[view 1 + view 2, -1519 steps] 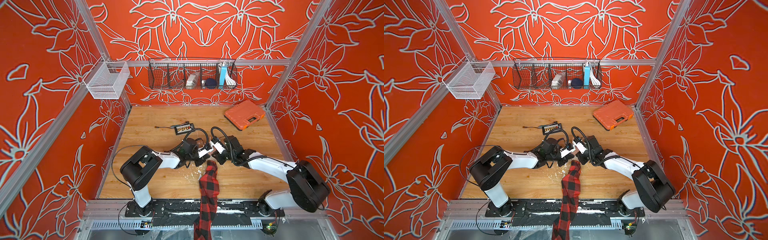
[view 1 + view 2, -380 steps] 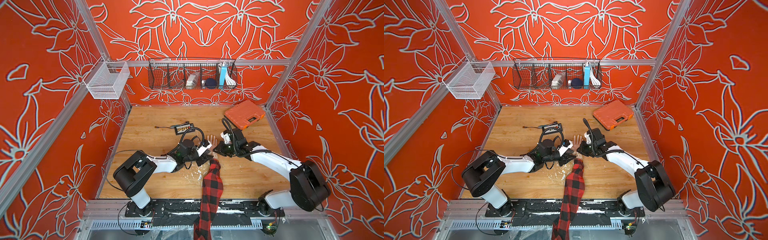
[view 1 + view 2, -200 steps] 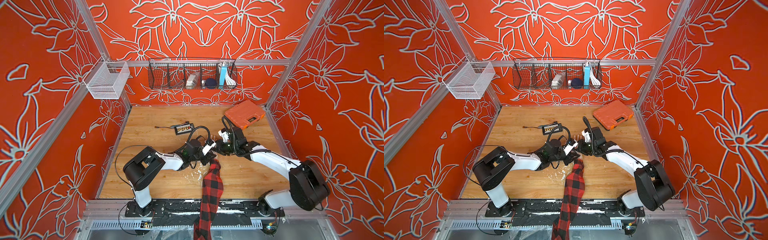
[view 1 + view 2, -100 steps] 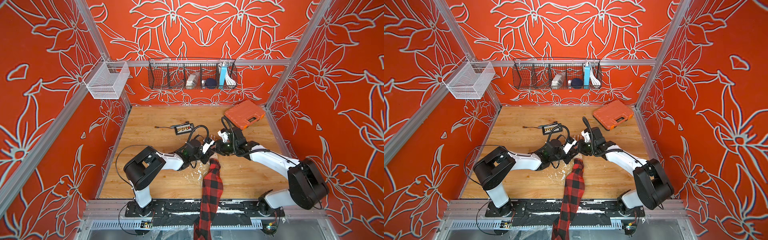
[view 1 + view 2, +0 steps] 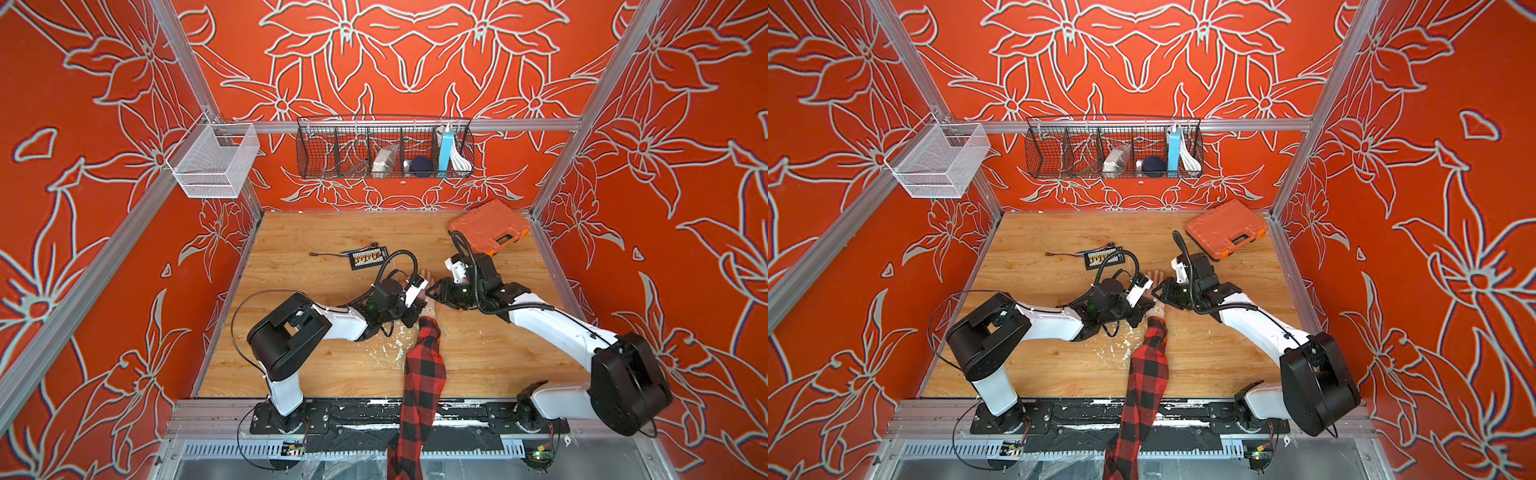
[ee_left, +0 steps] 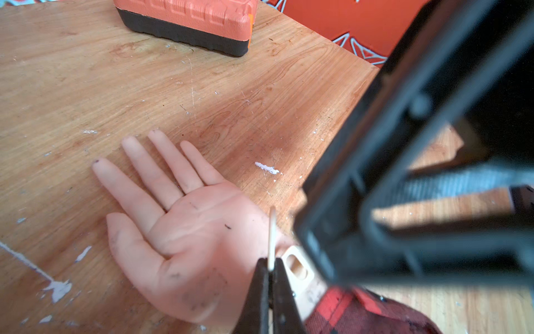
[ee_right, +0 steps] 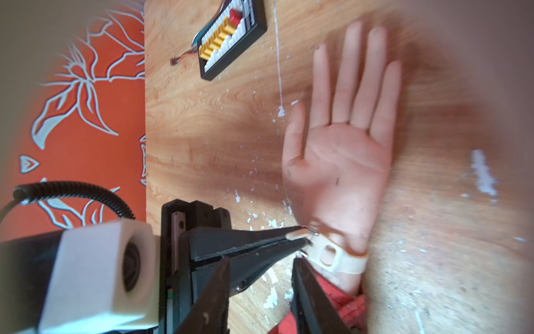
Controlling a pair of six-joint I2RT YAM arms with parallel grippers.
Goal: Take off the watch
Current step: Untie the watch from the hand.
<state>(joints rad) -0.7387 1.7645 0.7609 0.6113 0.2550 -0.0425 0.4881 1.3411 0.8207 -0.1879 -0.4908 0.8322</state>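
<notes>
The keeper loop is outside the open fingers of the robot's right gripper, so next the right gripper backs away, turns and clasps the strap there [image 7: 318, 249] while the left gripper pulls.
An arm in a red-and-black plaid sleeve [image 5: 424, 374] lies on the wooden table, its hand [image 6: 187, 225] palm up. The watch [image 7: 332, 257] shows as a cream strap with a keeper loop round the wrist; its case is hidden under the wrist. My left gripper [image 6: 270, 266] is shut on the strap's thin free end [image 6: 271, 231], which stands up from the wrist. In both top views it sits at the wrist's left side [image 5: 422, 309] [image 5: 1148, 309]. My right gripper [image 7: 261, 261] is open just right of the wrist [image 5: 432, 293], with one fingertip [image 7: 297, 266] next to the strap and sleeve cuff.
An orange tool case [image 5: 490, 226] lies at the back right. A black connector board with a thin cable [image 5: 368, 257] lies behind the left arm. A black wire basket [image 5: 384, 147] and a white mesh basket [image 5: 214, 160] hang on the walls.
My left gripper's jaws have just closed on the strap's free end. The right gripper has stayed at the wrist, rising and opening wider.
</notes>
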